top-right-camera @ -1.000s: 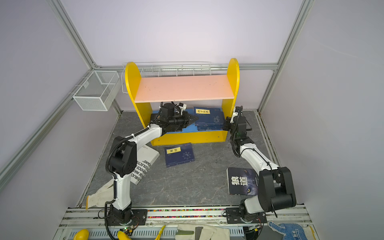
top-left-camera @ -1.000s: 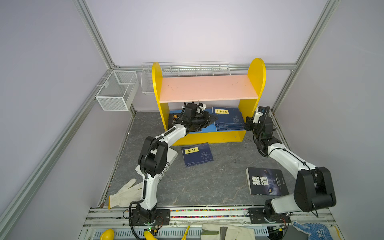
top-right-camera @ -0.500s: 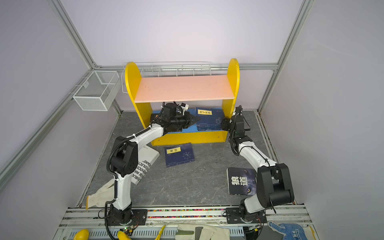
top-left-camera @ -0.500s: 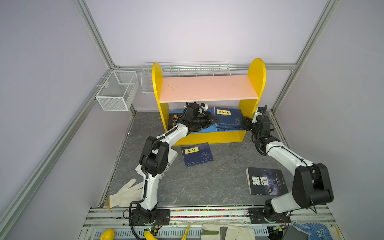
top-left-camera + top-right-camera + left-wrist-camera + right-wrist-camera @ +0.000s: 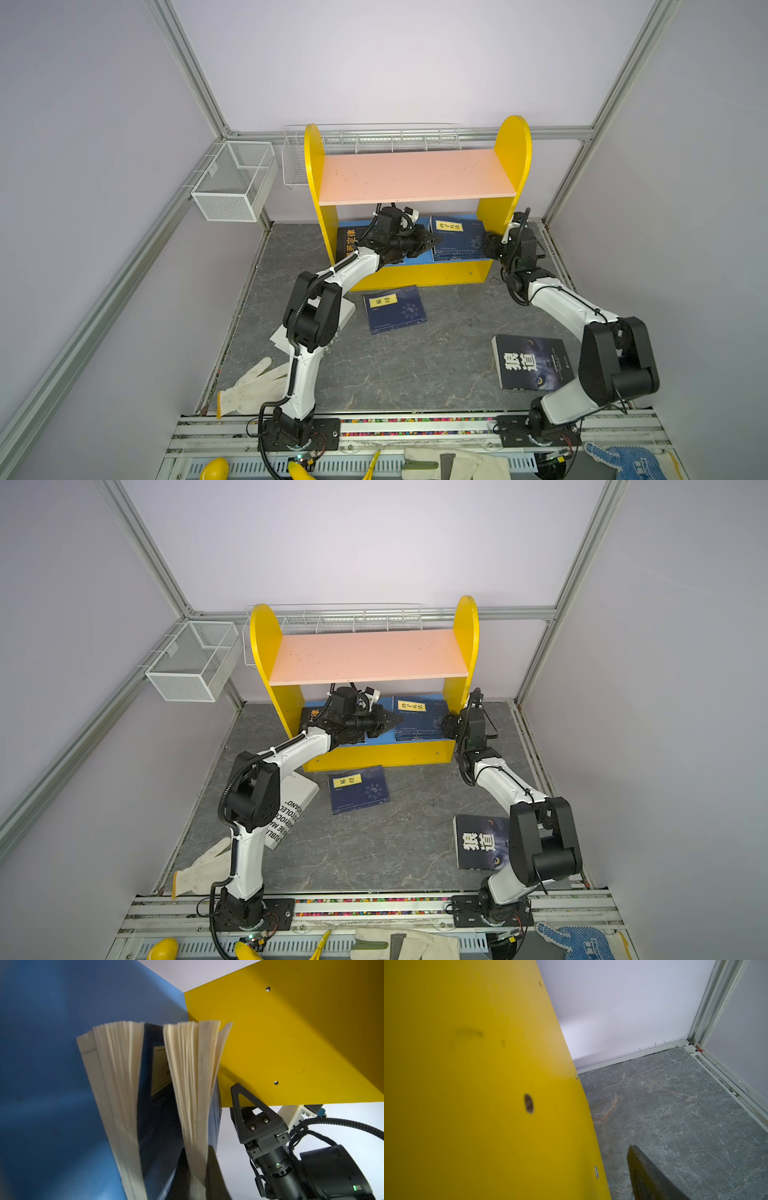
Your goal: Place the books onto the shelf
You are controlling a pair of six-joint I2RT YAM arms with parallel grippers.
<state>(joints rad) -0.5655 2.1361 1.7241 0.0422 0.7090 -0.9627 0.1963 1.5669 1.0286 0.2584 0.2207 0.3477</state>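
Next, I let go of the navy book in my left gripper, now at the lower board, on the navy book (image 5: 458,239) (image 5: 163,1116) underneath, next to the yellow side panel.
The shelf (image 5: 415,176) has a pink upper board, a blue lower board (image 5: 52,1064) and yellow side panels (image 5: 477,1084). Navy books (image 5: 457,239) lie on the lower board, a black orange-titled one (image 5: 349,243) at its left end. My left gripper (image 5: 432,241) reaches in there, shut on the fanned pages of a navy book (image 5: 193,1084). My right gripper (image 5: 490,245) stands open at the right side panel's front edge, one finger (image 5: 650,1176) outside it. On the floor lie a navy book (image 5: 395,307), a wolf-eye book (image 5: 532,361) and a white book (image 5: 291,808) under my left arm.
White wire-mesh baskets hang on the left wall (image 5: 232,183) and behind the shelf (image 5: 374,137). A white glove (image 5: 253,388) lies at the front left of the grey floor. More gloves (image 5: 457,465) and yellow items sit on the front rail.
My right gripper's jaws have opened, and it has shifted slightly toward the shelf's right panel. My left gripper has edged right along the lower board, still shut.
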